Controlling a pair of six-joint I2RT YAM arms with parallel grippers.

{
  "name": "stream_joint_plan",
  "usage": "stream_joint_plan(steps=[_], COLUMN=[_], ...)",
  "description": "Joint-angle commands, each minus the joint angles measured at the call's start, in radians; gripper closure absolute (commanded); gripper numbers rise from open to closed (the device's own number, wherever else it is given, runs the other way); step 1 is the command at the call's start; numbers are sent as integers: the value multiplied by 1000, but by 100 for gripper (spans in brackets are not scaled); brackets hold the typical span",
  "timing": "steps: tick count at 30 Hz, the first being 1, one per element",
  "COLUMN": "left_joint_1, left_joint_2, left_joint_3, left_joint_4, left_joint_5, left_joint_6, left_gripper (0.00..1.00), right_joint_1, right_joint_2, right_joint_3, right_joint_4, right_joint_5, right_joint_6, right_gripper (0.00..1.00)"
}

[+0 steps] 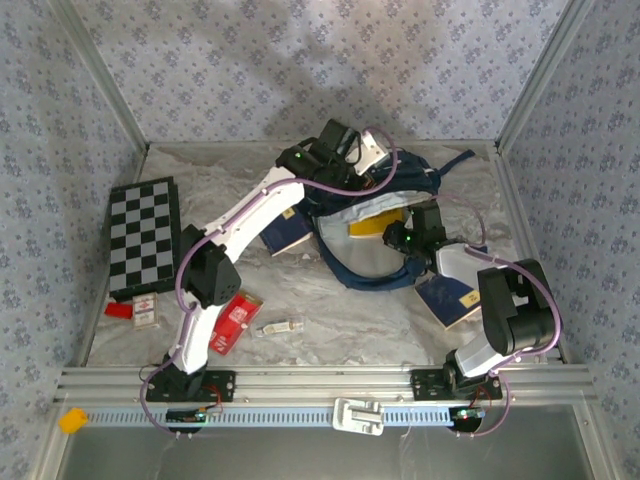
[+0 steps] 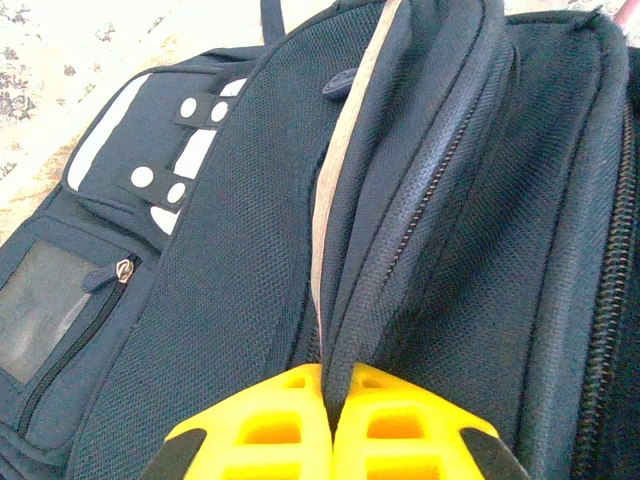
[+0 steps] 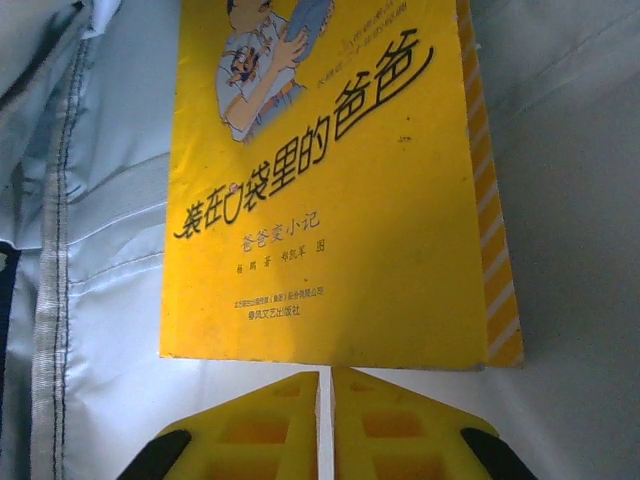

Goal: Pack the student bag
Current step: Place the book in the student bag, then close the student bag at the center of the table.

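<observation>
I need to release the fold of navy fabric, now held beside a zip, over the student bag's pale lining [image 1: 345,246] from my left gripper, closing the bag's opening.
The student bag [image 1: 440,180] lies open at the back centre, its pale lining [image 1: 340,222] exposed. My left gripper [image 1: 368,172] is shut on a fold of the bag's navy fabric beside a zip; in the left wrist view the fold [image 2: 360,300] runs straight into the left gripper [image 2: 331,385]. A yellow book [image 3: 330,200] with Chinese print lies on the lining [image 3: 570,200] inside the bag [image 2: 230,280]. My right gripper [image 3: 326,385] sits just below the book's lower edge, its fingers together with only a thin pale slit between. From above, the right gripper [image 1: 400,232] hangs at the book [image 1: 370,227].
One dark blue booklet [image 1: 288,234] lies left of the bag and another [image 1: 450,298] to its right front. A checkerboard [image 1: 143,238] sits at the left. A red packet [image 1: 235,320], a card [image 1: 147,312] and a small clear item [image 1: 280,327] lie at the front left.
</observation>
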Motion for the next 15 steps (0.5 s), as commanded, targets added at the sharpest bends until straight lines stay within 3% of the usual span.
stream_joint_plan(steps=[1, 7, 15], left_joint_1=[17, 29, 85], left_joint_2=[-81, -95, -176], left_joint_3=[-8, -105, -342], left_joint_4=[40, 76, 113], left_joint_5=[-33, -107, -204], left_joint_6=[7, -22, -73], left_gripper=[100, 100, 100], right_joint_1=[13, 42, 31], right_joint_2=[-41, -239, -474], right_joint_3=[-20, -70, -37], right_joint_4=[53, -145, -525], right_joint_5=[-63, -81, -50], right_joint_6=[-42, -60, -24], right_gripper=[84, 74, 73])
